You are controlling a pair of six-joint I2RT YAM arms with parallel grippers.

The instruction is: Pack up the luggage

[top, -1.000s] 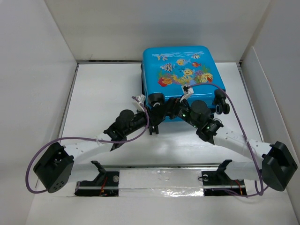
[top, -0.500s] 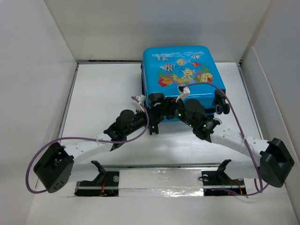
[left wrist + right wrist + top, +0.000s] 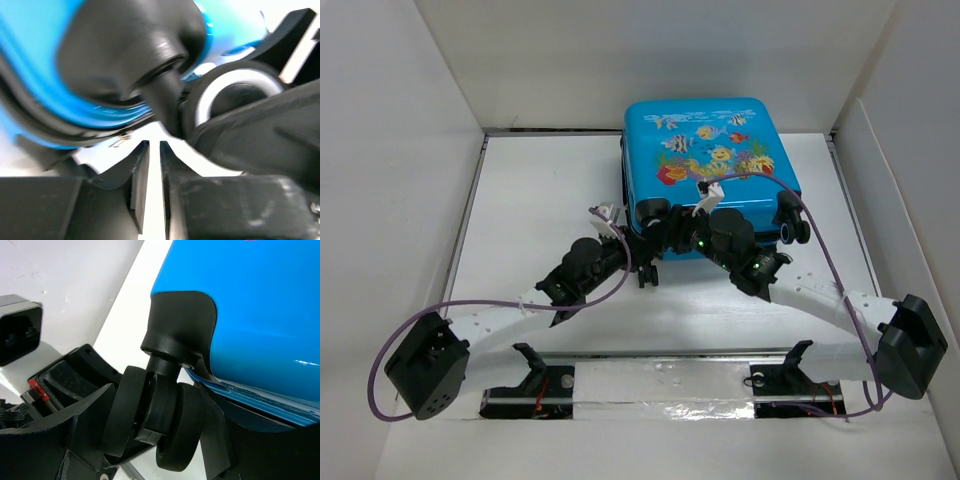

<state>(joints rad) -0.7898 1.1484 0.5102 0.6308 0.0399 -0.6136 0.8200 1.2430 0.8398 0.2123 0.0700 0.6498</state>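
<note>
The luggage's zipper pull is outside the almost closed fingers of my left gripper, so next I open them and take that small pull (image 3: 121, 139) before I draw it along.
The luggage (image 3: 710, 165) is a bright-blue suitcase with a fish print. It lies shut and flat at the back centre of the table, black wheels toward me. Both grippers are at its near-left corner. My right gripper (image 3: 157, 425) is shut on the black double wheel (image 3: 160, 415) under the blue shell (image 3: 260, 315), one finger on each side. My left gripper (image 3: 154, 150) is just below the same corner of the luggage (image 3: 30, 60). Its jaws are almost together with nothing between them. In the top view the left gripper (image 3: 642, 228) and right gripper (image 3: 675, 228) nearly touch.
A second wheel (image 3: 792, 229) sticks out at the suitcase's near-right corner. White walls close in the table (image 3: 540, 200) at the back and on both sides. Purple cables loop off both arms. A taped strip (image 3: 660, 380) runs along the near edge.
My left arm has drawn back a little from the suitcase's near-left wheel. My right arm has shifted slightly left against the same corner. The suitcase has not moved.
</note>
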